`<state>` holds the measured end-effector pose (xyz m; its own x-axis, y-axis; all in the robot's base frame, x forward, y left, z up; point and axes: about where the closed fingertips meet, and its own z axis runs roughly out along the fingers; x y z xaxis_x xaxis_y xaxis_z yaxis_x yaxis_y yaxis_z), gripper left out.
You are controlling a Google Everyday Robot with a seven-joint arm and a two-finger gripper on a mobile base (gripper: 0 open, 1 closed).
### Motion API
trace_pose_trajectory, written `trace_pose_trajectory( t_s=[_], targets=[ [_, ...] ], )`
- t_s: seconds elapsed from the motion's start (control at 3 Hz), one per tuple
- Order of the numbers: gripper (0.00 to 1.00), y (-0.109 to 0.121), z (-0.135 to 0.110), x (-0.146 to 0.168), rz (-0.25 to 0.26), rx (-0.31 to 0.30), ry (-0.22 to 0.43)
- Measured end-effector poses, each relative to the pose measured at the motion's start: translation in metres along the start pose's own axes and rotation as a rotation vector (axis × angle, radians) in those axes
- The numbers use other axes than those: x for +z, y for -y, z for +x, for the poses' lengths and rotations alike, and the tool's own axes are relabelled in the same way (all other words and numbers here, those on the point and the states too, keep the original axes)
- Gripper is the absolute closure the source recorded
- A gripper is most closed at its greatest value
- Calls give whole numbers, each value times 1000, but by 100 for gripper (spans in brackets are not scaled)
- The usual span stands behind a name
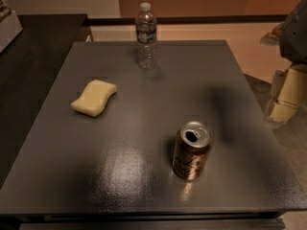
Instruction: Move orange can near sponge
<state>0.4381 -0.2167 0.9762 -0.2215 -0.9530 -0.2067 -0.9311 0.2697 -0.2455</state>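
The orange can is next, so next I move my gripper to the orange can's upper body [192,154], just below its silver top, and close it there.
The orange can [192,150] stands upright on the dark grey table [120,186], front right of centre, its silver top with the pull-tab hole showing. The pale yellow sponge [94,97] lies flat on the left half of the table, well apart from the can. My gripper [286,96], with cream-coloured pads, hangs at the right edge of the view, beyond the table's right edge and above the floor. It is up and to the right of the can and holds nothing that I can see.
A clear plastic water bottle [146,36] stands upright at the table's back edge, centre. A darker counter [33,61] adjoins the table on the left, with a pale box [6,25] at its far corner. A wall runs behind.
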Motion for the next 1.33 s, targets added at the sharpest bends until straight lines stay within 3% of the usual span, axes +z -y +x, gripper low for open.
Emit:
trace_pose_trajectory(
  t_s=[0.67,1.33],
  targets=[
    [0,3,-2,3,-23,-14,-6],
    [0,-40,-12,26,-122,-84,106]
  ],
)
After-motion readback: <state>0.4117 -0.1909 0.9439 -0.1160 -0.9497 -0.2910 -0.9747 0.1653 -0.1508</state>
